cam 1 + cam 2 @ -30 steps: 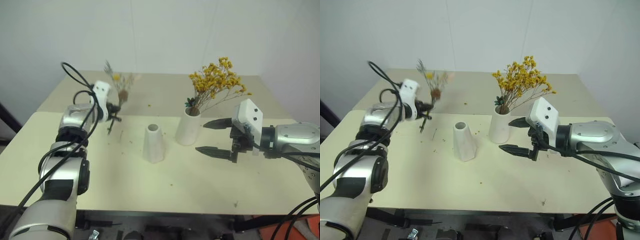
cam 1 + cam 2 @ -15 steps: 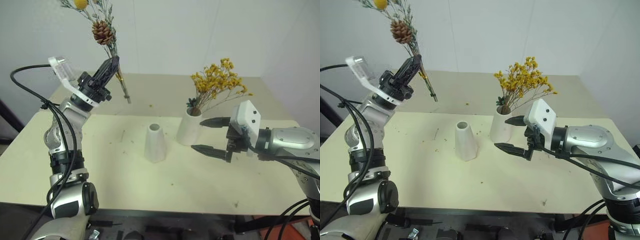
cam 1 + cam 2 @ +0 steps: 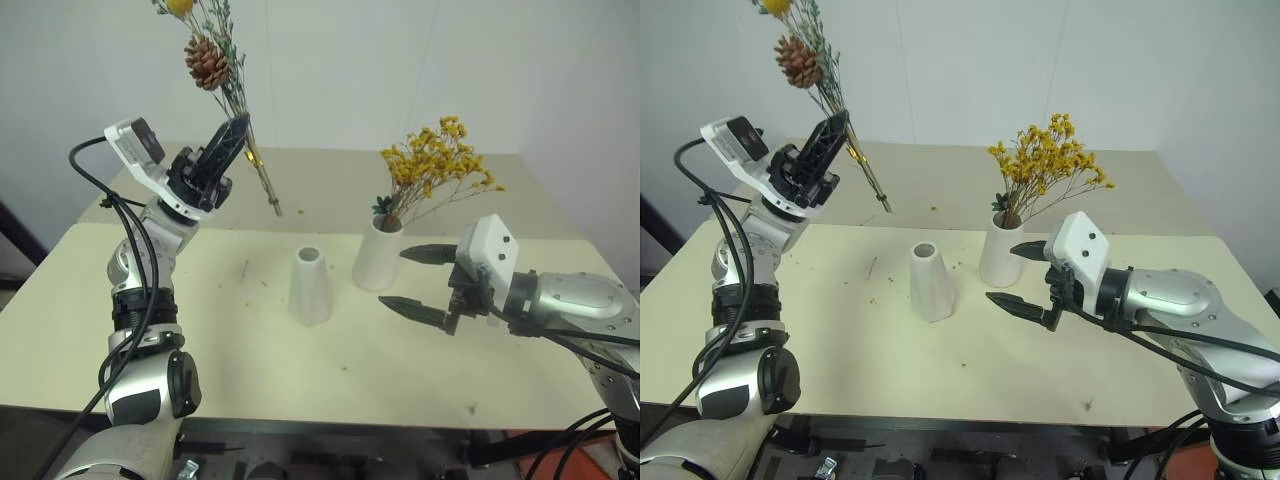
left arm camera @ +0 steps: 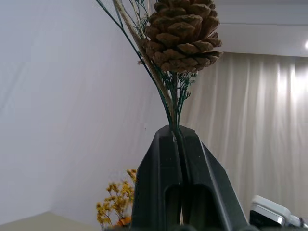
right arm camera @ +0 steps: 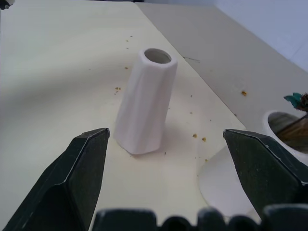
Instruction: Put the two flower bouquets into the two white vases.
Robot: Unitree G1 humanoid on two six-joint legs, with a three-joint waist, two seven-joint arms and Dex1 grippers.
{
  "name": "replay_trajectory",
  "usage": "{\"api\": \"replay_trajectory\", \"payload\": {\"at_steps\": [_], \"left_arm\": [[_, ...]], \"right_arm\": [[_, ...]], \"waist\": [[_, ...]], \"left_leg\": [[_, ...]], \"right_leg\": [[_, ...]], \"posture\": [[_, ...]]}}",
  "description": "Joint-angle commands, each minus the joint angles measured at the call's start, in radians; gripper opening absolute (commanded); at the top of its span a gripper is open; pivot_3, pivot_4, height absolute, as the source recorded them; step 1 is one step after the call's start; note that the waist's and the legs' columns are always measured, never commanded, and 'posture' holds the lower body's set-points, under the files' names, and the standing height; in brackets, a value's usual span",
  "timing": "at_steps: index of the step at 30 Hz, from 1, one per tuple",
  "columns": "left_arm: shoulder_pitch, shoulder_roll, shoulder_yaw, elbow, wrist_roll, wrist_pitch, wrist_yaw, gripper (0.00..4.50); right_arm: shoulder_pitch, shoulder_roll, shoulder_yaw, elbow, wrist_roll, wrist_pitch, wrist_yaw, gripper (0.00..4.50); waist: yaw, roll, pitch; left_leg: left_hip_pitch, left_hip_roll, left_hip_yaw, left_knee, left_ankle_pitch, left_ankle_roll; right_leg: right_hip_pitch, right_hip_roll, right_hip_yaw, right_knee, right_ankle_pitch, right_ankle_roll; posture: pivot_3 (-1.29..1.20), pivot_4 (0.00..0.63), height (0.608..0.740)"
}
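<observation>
I should let go of the thin sprig bouquet with my left gripper in the opening of the empty tapered vase (image 3: 309,256).
My left gripper (image 3: 236,133) is raised high at the left, shut on the stem of the thin sprig bouquet (image 3: 208,62), whose pine cone (image 4: 183,31) stands above the fingers and whose stem end points down to the right. The bushy yellow bouquet (image 3: 437,165) stands in the wider white vase (image 3: 377,253). The slimmer tapered vase (image 3: 309,286) stands empty at the table's middle, left of the wide one. My right gripper (image 3: 412,280) hangs open just right of both vases, level with them, nothing between its fingers; the tapered vase (image 5: 145,102) lies ahead of it.
Both vases stand on a cream table (image 3: 230,350). A second cream table (image 3: 320,185) adjoins it behind, against a white wall. Small dried crumbs (image 3: 263,282) are scattered around the tapered vase.
My left arm lifted the sprig from low over the table to high up and turned it upright, cone on top. The right gripper barely shifted, staying open.
</observation>
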State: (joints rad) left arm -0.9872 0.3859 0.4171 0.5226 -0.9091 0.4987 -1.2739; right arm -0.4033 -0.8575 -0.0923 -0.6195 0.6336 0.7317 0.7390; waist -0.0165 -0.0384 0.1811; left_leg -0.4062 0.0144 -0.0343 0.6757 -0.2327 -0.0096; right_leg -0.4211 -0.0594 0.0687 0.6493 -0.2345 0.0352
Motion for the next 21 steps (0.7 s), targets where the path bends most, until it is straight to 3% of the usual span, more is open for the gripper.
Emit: {"api": "replay_trajectory", "payload": {"at_steps": [1, 9, 21], "left_arm": [[-0.019, -0.014, 0.001, 0.030, -0.009, -0.033, -0.090, 0.01], [-0.045, -0.033, -0.057, 0.142, 0.076, -0.116, -0.214, 0.01], [-0.133, -0.073, -0.050, 0.329, 0.145, -0.208, -0.281, 0.01]], "right_arm": [[0.012, -0.004, -0.050, -0.054, 0.018, 0.011, -0.026, 4.50], [0.037, -0.006, -0.054, -0.086, 0.030, 0.027, -0.061, 4.50], [0.055, -0.008, -0.071, -0.103, 0.038, 0.048, -0.076, 4.50]], "waist": [[-0.001, 0.000, 0.000], [-0.001, 0.000, 0.000], [-0.002, 0.000, 0.000]], "left_leg": [[0.000, 0.000, 0.000, 0.000, 0.000, 0.000], [0.000, 0.000, 0.000, 0.000, 0.000, 0.000], [0.000, 0.000, 0.000, 0.000, 0.000, 0.000]], "right_leg": [[0.000, 0.000, 0.000, 0.000, 0.000, 0.000], [0.000, 0.000, 0.000, 0.000, 0.000, 0.000], [0.000, 0.000, 0.000, 0.000, 0.000, 0.000]], "posture": [[0.00, 0.150, 0.740], [0.00, 0.150, 0.740], [0.00, 0.150, 0.740]]}}
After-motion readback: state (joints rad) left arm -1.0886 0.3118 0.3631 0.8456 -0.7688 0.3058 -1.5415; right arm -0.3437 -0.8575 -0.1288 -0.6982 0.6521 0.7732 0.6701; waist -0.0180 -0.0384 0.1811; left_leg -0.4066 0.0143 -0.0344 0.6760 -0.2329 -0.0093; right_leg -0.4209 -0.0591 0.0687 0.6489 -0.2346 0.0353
